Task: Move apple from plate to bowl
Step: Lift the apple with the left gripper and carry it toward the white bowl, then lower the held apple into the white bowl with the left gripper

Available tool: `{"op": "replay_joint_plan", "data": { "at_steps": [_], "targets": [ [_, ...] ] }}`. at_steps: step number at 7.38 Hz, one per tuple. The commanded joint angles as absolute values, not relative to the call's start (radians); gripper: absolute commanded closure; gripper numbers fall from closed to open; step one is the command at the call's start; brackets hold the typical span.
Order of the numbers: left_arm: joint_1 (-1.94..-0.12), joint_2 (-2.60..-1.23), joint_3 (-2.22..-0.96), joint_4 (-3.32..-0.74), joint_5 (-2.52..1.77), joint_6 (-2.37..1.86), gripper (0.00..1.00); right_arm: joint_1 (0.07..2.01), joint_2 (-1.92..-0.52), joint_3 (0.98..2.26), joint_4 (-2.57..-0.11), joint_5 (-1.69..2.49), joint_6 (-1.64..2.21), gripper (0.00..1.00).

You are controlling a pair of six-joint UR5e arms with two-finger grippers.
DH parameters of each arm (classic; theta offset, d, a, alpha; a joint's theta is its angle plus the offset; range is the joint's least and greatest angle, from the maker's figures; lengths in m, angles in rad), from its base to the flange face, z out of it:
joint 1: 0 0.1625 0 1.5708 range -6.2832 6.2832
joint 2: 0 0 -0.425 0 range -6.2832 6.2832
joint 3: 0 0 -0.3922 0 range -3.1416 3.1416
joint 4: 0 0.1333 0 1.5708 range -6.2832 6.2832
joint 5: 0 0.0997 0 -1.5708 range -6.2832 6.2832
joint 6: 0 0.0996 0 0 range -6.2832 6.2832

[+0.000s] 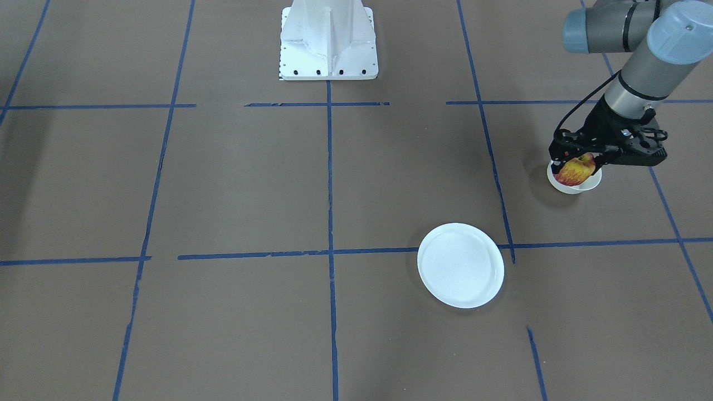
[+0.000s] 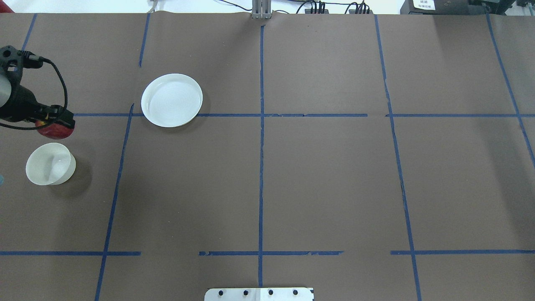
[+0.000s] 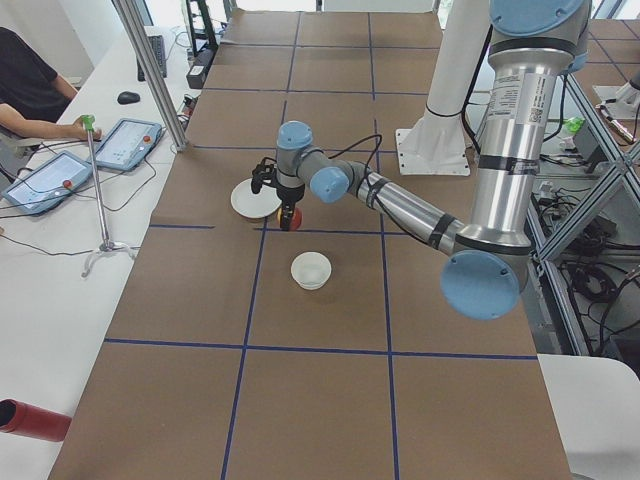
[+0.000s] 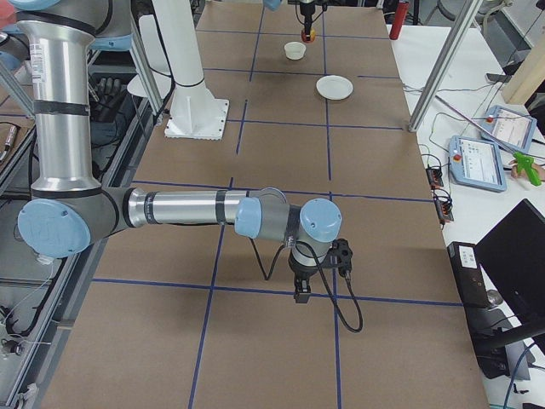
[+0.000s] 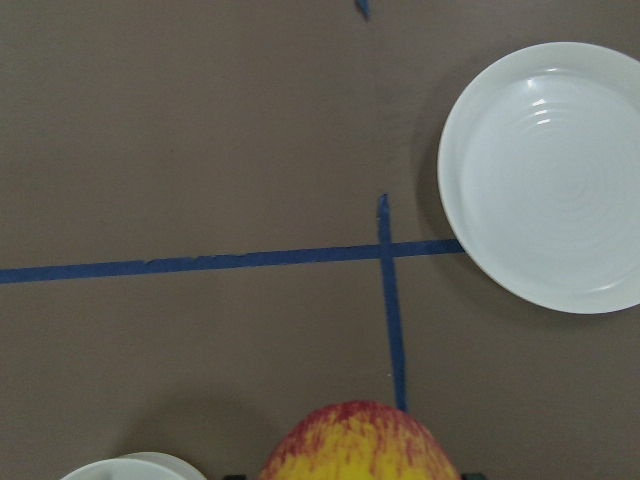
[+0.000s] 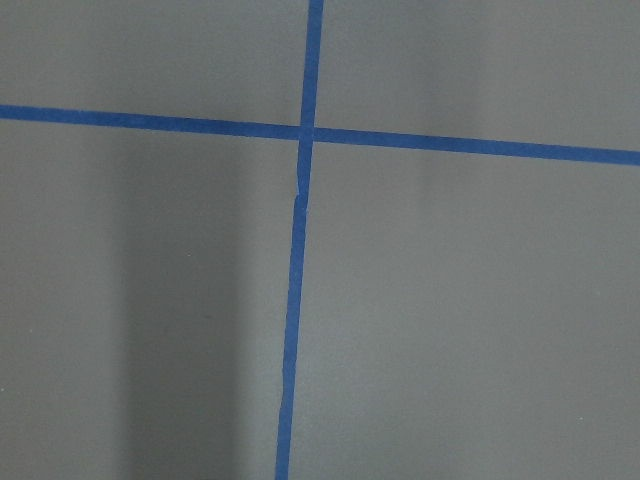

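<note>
The red and yellow apple, now hanging above the table, will be let go by my left gripper down inside the rim of the small cream bowl [image 1: 579, 170].
The red and yellow apple [image 1: 574, 172] is held in my left gripper [image 1: 583, 162], which is shut on it above the table. In the overhead view the apple [image 2: 55, 131] hangs a little short of the small cream bowl [image 2: 50, 164], between it and the plate. The bowl is empty. The flat white plate [image 2: 171, 100] lies empty further along the table. The left wrist view shows the apple's top [image 5: 360, 448], the plate [image 5: 545, 180] and a sliver of the bowl's rim [image 5: 130, 468]. My right gripper [image 4: 301, 294] hangs low over the far end of the table; I cannot tell whether it is open.
The white robot pedestal [image 1: 328, 42] stands at the middle of the table's back edge. Blue tape lines [image 2: 261, 125] grid the brown table. A metal pole [image 3: 150, 70], a small stand [image 3: 100, 200] and operators' tablets [image 3: 125, 143] are beside the table.
</note>
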State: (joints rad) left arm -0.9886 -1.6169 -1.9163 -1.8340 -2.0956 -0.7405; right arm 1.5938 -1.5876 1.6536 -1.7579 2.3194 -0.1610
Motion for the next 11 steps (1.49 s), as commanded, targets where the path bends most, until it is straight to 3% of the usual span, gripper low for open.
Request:
{"op": "replay_joint_plan", "data": {
  "at_steps": [1,4,11],
  "targets": [
    [-0.988,-1.551,-1.884,-1.924,-2.086,-0.739,1.0,1.594,-1.588,1.654,-1.758,2.319,-0.161,0.0],
    [-0.977,-1.505,-1.819,-2.052,-2.042,-0.756,1.0,1.594,-1.588,1.654,-1.758,2.318,-0.161,0.0],
    [-0.887,-1.485,-1.789,-2.048,-2.037,-0.781,1.0,1.594,-1.588,1.654,-1.758,2.319,-0.161,0.0]
  ]
}}
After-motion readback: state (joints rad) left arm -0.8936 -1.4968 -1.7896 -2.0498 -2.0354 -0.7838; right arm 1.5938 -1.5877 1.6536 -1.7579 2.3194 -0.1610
